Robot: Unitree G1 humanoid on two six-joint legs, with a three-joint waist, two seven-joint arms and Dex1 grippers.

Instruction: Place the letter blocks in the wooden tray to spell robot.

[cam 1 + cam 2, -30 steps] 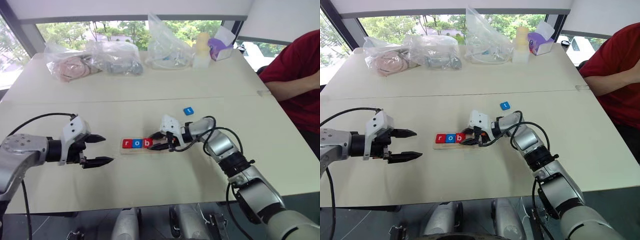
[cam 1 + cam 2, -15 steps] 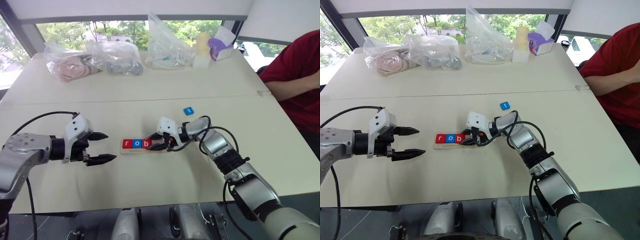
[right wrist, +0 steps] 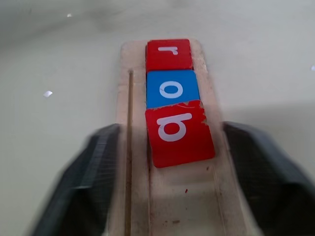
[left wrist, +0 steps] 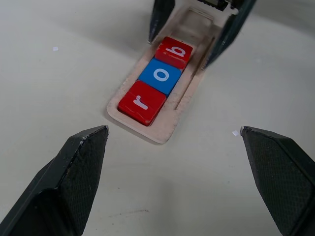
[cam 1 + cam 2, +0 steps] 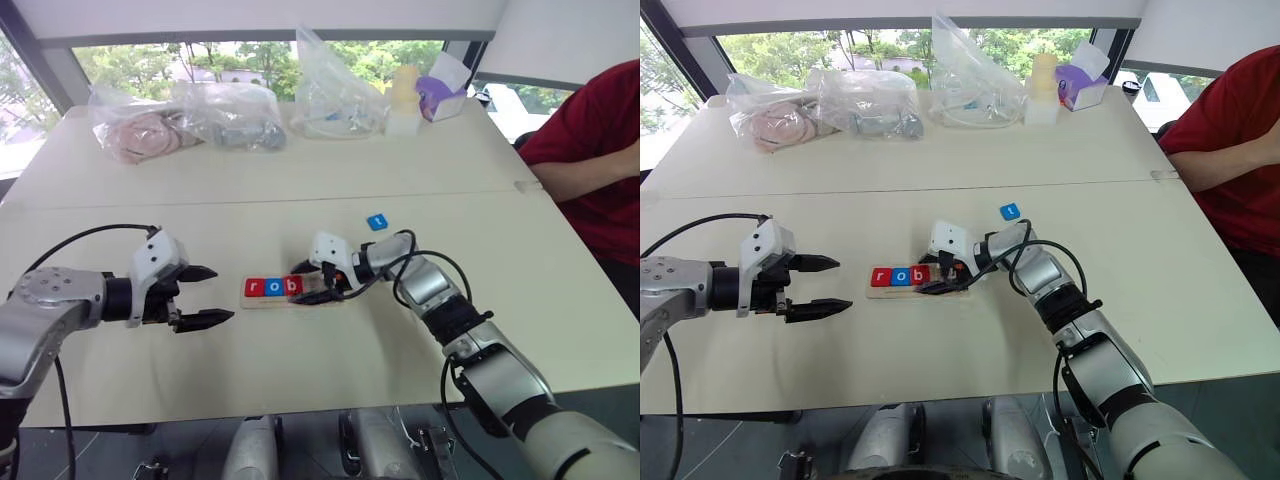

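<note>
Next, my right gripper closes on the b's sides (image 3: 180,135), straightens it and seats it in the tray, because the red b sits crooked against the blue o.
The wooden tray (image 5: 270,301) lies mid-table with three letter blocks in a row: red r (image 4: 141,102), blue o (image 4: 160,75) and red b (image 3: 178,130). The b sits slightly askew against the o. My right gripper (image 5: 305,284) is open and straddles the tray at the b, one finger (image 3: 93,182) on each side and both apart from the tile. A blue t block (image 5: 376,222) lies loose on the table behind the right arm. My left gripper (image 5: 220,294) hovers open a short way left of the tray's r end, holding nothing.
Clear plastic bags (image 5: 225,115) with contents, a pale bottle (image 5: 404,100) and a purple box (image 5: 440,95) line the table's far edge. A person in a red shirt (image 5: 600,150) sits at the right side. A seam (image 5: 300,198) crosses the table behind the tray.
My right gripper has opened and let go of the b block, which now rests in the tray beside the o. The left gripper has moved slightly right, toward the tray.
</note>
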